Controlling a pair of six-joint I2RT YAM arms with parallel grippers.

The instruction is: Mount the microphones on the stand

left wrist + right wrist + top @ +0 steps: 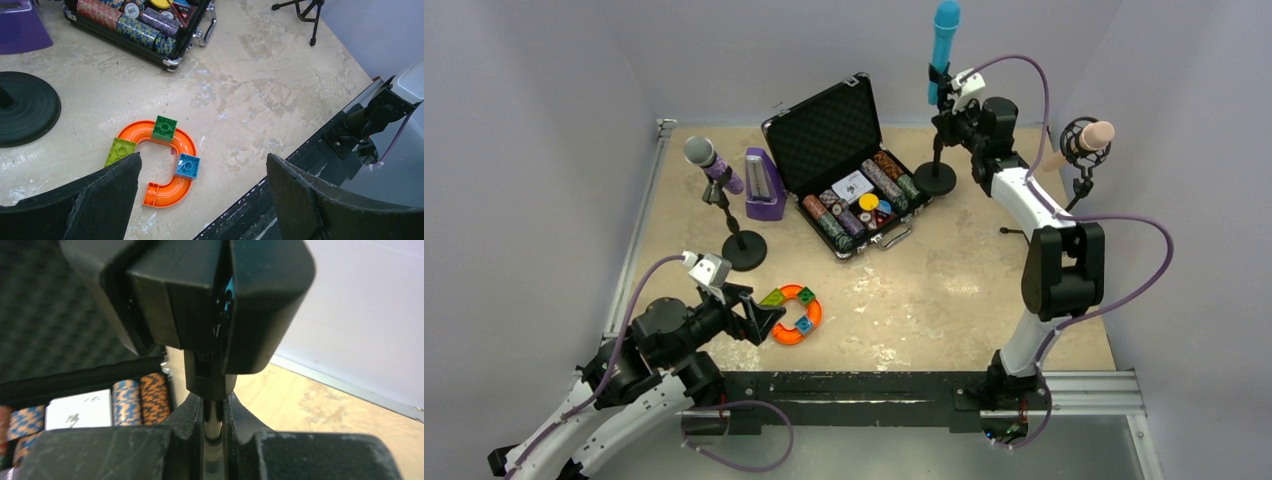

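Note:
Next, my right gripper lets go of the middle stand, which is to leave it on the table (945, 181) beside the green chips of the open black case.
All three microphones sit on stands in the top view. The glittery purple one (712, 163) is clipped on the left stand (743, 250). The cyan one (943, 45) stands upright in the middle stand's clip, and the pale pink one (1094, 135) lies in a shock mount at the right. My right gripper (946, 120) is shut on the middle stand's thin metal pole (212, 416), just under the black clip (200, 300). A sliver of cyan (229, 290) shows in the clip. My left gripper (764, 318) hangs open and empty over the table near the front edge (204, 162).
An open black case of poker chips (844, 150) lies at the back centre, with a purple metronome-shaped box (764, 185) to its left. An orange curved track with green and blue blocks (165, 160) lies under the left gripper. A black rail (864, 385) runs along the front edge.

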